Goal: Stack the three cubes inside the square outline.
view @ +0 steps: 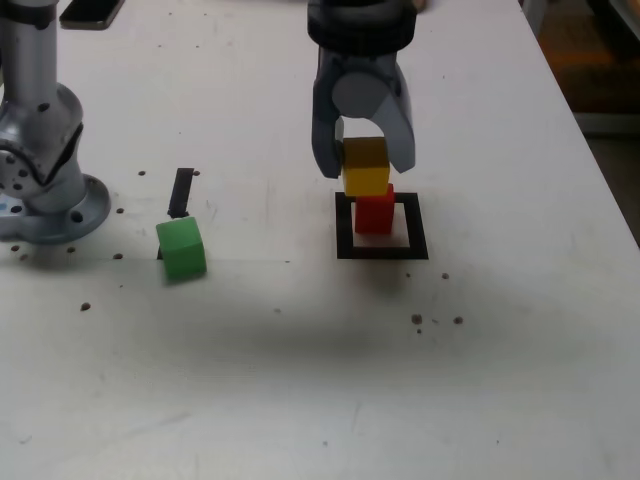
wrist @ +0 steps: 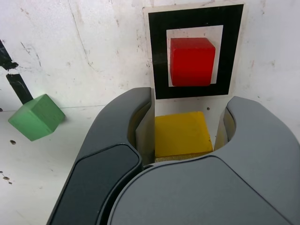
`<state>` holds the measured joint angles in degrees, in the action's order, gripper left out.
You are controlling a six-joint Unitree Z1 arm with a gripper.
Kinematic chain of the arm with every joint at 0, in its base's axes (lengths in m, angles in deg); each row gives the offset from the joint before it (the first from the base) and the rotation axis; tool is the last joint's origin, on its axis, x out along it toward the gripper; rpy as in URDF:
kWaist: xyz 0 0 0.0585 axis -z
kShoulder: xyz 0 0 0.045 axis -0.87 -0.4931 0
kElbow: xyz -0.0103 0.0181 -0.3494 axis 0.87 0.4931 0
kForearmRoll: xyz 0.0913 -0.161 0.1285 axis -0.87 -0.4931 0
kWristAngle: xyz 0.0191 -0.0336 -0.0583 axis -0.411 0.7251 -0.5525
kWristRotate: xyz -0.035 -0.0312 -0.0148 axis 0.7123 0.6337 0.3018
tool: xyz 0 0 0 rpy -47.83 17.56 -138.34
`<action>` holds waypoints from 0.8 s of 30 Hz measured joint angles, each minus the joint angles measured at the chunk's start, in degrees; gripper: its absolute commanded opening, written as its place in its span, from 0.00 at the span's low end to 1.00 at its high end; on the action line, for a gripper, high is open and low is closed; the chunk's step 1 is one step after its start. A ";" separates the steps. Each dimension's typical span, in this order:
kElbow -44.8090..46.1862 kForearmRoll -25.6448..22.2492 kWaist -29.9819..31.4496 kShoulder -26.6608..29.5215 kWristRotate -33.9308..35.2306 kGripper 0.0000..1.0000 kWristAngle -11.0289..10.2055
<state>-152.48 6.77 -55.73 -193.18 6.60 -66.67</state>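
The robot's gripper should release the yellow cube on top of the red cube (view: 368, 182) (wrist: 192, 62) within the black square outline.
My gripper (view: 364, 160) is shut on the yellow cube (view: 365, 168), which shows between the jaws in the wrist view (wrist: 183, 135). The yellow cube hangs right above the red cube (view: 375, 213), a little toward the exterior view's left; I cannot tell whether the two touch. The red cube (wrist: 192, 61) stands inside the square outline (view: 382, 251) of black tape (wrist: 159, 56). The green cube (view: 181, 248) lies tilted on the table at the exterior view's left, apart from the gripper, and also appears in the wrist view (wrist: 36, 116).
The arm's grey base (view: 40, 150) stands at the exterior view's far left. A short black tape strip (view: 183, 192) lies just behind the green cube. Dark specks dot the white table. The table's edge (view: 600, 160) runs along the exterior view's right.
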 measured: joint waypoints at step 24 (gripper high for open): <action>2.86 6.59 -5.54 -4.34 -3.97 0.13 1.25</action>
<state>-149.62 13.36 -61.27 -197.52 2.63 -65.43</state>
